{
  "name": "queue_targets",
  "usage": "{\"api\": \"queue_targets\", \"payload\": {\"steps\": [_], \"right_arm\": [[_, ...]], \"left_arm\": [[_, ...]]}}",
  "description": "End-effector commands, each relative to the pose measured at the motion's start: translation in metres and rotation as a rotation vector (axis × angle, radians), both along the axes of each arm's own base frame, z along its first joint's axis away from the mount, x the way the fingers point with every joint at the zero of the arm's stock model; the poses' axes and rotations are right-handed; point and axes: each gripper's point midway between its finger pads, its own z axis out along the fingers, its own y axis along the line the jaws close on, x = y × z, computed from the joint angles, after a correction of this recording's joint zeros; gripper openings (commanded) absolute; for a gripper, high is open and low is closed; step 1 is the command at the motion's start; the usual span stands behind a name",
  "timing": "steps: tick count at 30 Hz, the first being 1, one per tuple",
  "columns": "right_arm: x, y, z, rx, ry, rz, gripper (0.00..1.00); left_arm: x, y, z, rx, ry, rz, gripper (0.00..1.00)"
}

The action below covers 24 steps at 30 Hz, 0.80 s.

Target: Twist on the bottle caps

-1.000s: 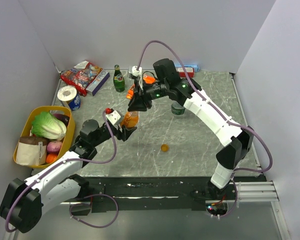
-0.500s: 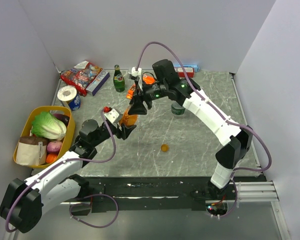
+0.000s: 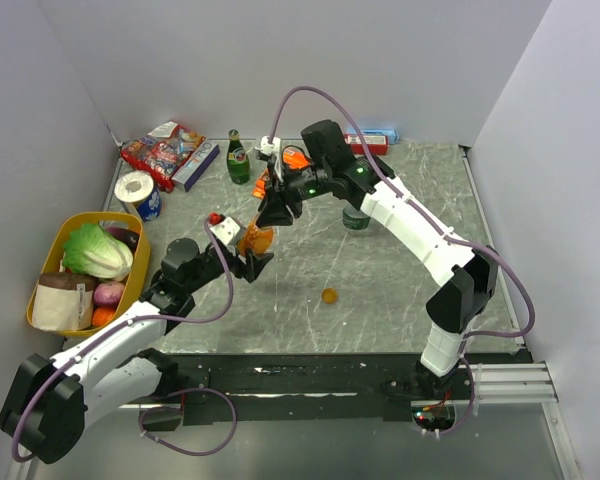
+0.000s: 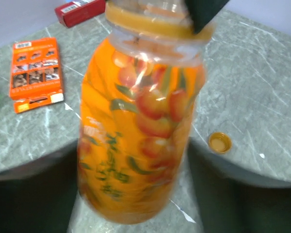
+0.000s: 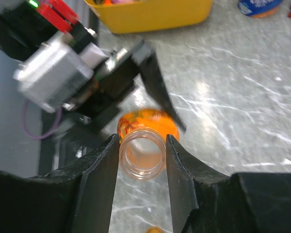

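Observation:
I need to release the orange bottle with my right gripper on the table (image 3: pixel 286 254) between the orange box and the orange-brown cap.
The squat orange bottle (image 3: pixel 258 238) is held in the air between both grippers, its mouth open and uncapped (image 5: pixel 141 154). My left gripper (image 3: pixel 250 252) is opening around its body, which fills the left wrist view (image 4: pixel 140 126). My right gripper (image 3: pixel 276 212) comes from above, its fingers (image 5: pixel 99 179) pressed on both sides of the bottle's neck. The orange-brown cap (image 3: pixel 329 295) lies alone on the table, mouth up (image 4: pixel 219 142). The dark grey-green bottle (image 3: pixel 356 217) stands behind my right arm. The whitish cap is out of view.
A tall green glass bottle (image 3: pixel 238 158), snack packets (image 3: pixel 162 150) and a blue tin can (image 3: pixel 136 188) sit at the back left. A yellow basket (image 3: pixel 132 285) of vegetables stands at the left edge. An orange box (image 4: pixel 36 73) lies behind the bottle.
My right gripper has barely moved, staying at the bottle's neck. The orange bottle has leaned a little to the left with it. The cap on the table has not moved.

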Motion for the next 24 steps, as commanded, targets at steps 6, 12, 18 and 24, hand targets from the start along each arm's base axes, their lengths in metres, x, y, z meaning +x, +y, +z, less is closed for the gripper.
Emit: {"api": "queue_targets", "payload": {"steps": [6, 12, 18, 24], "right_arm": [[0.030, -0.012, -0.007, -0.103, -0.219, -0.042, 0.18], [0.059, -0.022, -0.069, -0.271, -0.266, -0.096, 0.17], [0.073, -0.026, -0.116, -0.364, -0.276, -0.090, 0.17], [0.077, -0.024, -0.137, -0.382, -0.260, -0.086, 0.19]], "left_arm": [[-0.001, 0.021, -0.014, 0.022, 0.084, 0.111, 0.96], [-0.021, 0.034, -0.024, 0.093, 0.106, 0.102, 0.96], [-0.015, 0.048, -0.014, 0.114, 0.068, 0.157, 0.96], [-0.008, 0.055, -0.012, 0.097, 0.073, 0.190, 0.96]]}}
